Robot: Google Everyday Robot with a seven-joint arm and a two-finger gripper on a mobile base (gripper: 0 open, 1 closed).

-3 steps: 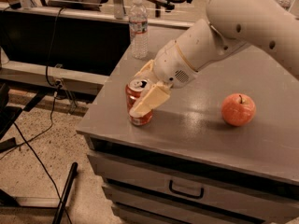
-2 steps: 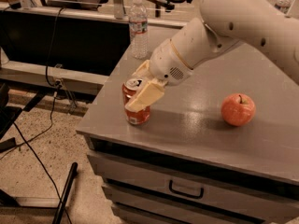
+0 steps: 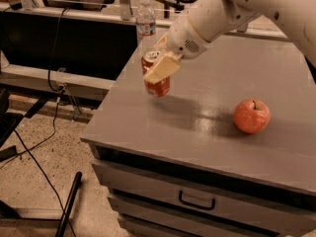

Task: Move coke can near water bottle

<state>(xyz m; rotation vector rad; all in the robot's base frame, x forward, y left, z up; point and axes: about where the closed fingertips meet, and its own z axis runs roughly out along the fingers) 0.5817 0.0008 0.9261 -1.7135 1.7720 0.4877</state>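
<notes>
I will use my gripper to set the coke can down on the grey table (image 3: 172, 65) next to the water bottle's base.
The coke can (image 3: 158, 85) is orange-red with a silver top. It hangs a little above the grey table (image 3: 207, 127), near the left edge. My gripper (image 3: 159, 67) is shut on the can; a cream finger (image 3: 162, 69) covers its front. The white arm reaches in from the upper right. The water bottle (image 3: 145, 26) is clear with a white cap and pale label. It stands upright at the table's far left corner, just behind the can.
A red-orange apple (image 3: 252, 116) sits on the right part of the table. Drawers with a dark handle (image 3: 196, 201) lie below the front edge. Cables and a dark bar lie on the floor (image 3: 39, 181) to the left. A black bench stands behind.
My gripper has lifted the can off the table and carried it back, toward the water bottle. The apple has not moved.
</notes>
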